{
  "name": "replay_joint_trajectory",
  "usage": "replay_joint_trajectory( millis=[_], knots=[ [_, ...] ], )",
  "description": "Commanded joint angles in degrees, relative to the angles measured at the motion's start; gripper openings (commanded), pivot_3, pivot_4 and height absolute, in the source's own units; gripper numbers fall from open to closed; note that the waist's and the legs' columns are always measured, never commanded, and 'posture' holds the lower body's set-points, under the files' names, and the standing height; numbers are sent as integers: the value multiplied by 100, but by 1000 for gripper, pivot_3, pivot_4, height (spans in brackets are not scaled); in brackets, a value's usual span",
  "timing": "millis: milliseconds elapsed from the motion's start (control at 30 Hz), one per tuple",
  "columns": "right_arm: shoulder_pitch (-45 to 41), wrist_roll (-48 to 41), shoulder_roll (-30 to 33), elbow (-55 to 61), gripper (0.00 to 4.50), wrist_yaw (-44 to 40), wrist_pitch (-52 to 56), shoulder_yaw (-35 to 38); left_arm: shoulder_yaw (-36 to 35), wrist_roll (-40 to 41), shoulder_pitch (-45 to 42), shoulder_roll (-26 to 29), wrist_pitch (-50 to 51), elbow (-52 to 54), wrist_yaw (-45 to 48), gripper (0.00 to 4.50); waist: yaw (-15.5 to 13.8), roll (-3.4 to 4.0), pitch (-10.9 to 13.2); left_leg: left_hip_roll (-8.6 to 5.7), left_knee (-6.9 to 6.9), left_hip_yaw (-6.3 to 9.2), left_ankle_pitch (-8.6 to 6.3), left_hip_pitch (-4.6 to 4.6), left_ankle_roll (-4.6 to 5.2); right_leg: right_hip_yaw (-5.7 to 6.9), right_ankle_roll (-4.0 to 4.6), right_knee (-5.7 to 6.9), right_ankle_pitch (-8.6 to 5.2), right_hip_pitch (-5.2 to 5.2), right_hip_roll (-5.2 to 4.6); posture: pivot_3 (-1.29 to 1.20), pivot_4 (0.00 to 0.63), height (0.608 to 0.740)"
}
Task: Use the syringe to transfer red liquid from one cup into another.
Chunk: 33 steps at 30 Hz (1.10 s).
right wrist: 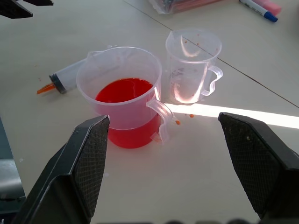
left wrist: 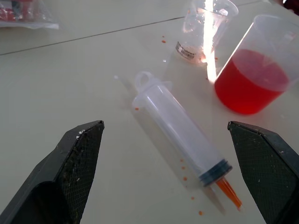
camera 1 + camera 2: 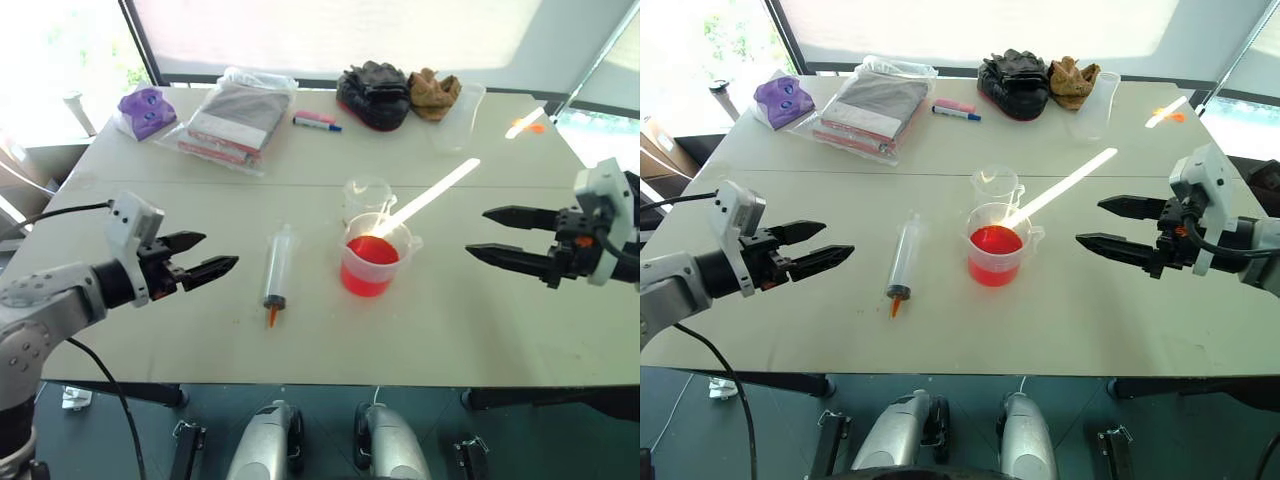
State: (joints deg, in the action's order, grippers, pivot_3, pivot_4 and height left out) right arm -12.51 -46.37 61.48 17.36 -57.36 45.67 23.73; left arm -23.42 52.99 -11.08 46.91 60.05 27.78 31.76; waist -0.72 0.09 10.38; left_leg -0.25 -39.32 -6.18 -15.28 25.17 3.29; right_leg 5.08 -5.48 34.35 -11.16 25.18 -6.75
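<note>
The robot's left gripper needs to next move to the middle of the clear syringe's body (image 3: 279, 263) (image 2: 178, 126), well above its orange tip, and close there.
The clear syringe (image 3: 279, 262) lies flat on the white table (image 3: 480, 330), empty, with its orange tip (image 2: 229, 192) toward the near edge. Just right of it stands the larger handled beaker (image 3: 352, 278), about half full of red liquid (image 3: 372, 250). Behind it, close by, is the smaller clear cup (image 3: 367, 198), empty apart from a few red spots inside. My left gripper (image 3: 218, 251) hovers open to the left of the syringe and points at it. On the other side my right gripper (image 3: 476, 232) hangs open to the right of the beaker, facing it. Neither holds anything.
Along the far edge lie a purple object (image 3: 146, 110), a plastic bag of packets (image 3: 235, 120), two markers, one pink and one white with a blue cap (image 3: 316, 122), dark and brown gloves (image 3: 375, 93) and a clear container (image 3: 458, 118). Small red drops (image 2: 184, 178) dot the table around the syringe.
</note>
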Motion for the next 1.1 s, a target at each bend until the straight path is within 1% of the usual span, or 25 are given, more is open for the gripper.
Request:
replay_joint_trajectory(
  millis=[33,200,400,600,667,767,867,933,1000,1067,1100],
  knots=[
    [-133,-61,-25,161,3903,77,-26,87,-263,127,-86,-56,-66,35,-181,4477,0,0,0,0,0,0,0,0,-1,0,0,0,0,0,0,0,150,740],
    [-260,-65,-46,145,3903,150,3,23,-235,108,-29,-2,-87,96,-245,4477,-3,0,0,0,0,0,0,0,-3,0,1,0,0,1,-2,0,150,740],
    [-265,-31,-73,133,3903,171,-33,8,-62,-201,17,35,-187,149,-405,4477,-1,0,0,0,0,0,-5,0,-11,-2,1,-1,0,1,-4,0,150,740],
    [-174,87,-95,23,3903,105,-172,59,-8,-207,-185,-39,-141,100,-615,4477,-6,0,0,0,0,0,-7,1,-13,-6,2,-1,0,2,-5,0,150,740],
    [-173,134,-114,-25,3903,98,-218,37,148,-349,-244,128,-4,82,-701,4477,-4,0,0,0,0,0,-6,1,-14,-6,2,-1,0,1,-5,0,150,740],
    [-223,216,-133,-132,3903,72,-277,-19,300,-380,-411,368,152,-1,-578,4477,1,0,0,0,0,0,-2,1,-6,-5,1,-1,0,2,-3,0,150,740],
    [-302,366,-70,-312,3903,-7,-391,-68,387,-11,-1026,593,804,-365,-482,4477,-14,-1,0,0,0,0,-1,1,-4,1,1,1,0,2,0,0,150,740],
    [-698,228,-25,-413,3903,-50,-329,-82,669,265,-1995,605,1688,-1020,-494,4477,-15,-1,0,-2,0,-1,1,1,-4,1,1,0,0,1,2,0,150,740],
    [-1288,-91,31,-259,3903,-164,-131,-252,1306,263,-3244,540,2666,-1965,-278,4477,-9,1,2,-5,-4,-2,8,4,4,2,-2,5,1,2,15,0,150,740],
    [-1579,-181,34,-178,3903,-221,-19,-386,1666,140,-3893,482,3140,-2499,-154,4477,-1,0,1,-6,-17,-2,11,6,7,2,-21,21,9,2,22,0,150,740],
    [-1757,-202,-48,-119,3903,-217,-27,-502,2032,-27,-4413,349,3214,-3103,-159,4477,7,-4,0,-6,-15,-2,11,4,7,2,-26,20,9,1,22,0,150,740]
  ],
)
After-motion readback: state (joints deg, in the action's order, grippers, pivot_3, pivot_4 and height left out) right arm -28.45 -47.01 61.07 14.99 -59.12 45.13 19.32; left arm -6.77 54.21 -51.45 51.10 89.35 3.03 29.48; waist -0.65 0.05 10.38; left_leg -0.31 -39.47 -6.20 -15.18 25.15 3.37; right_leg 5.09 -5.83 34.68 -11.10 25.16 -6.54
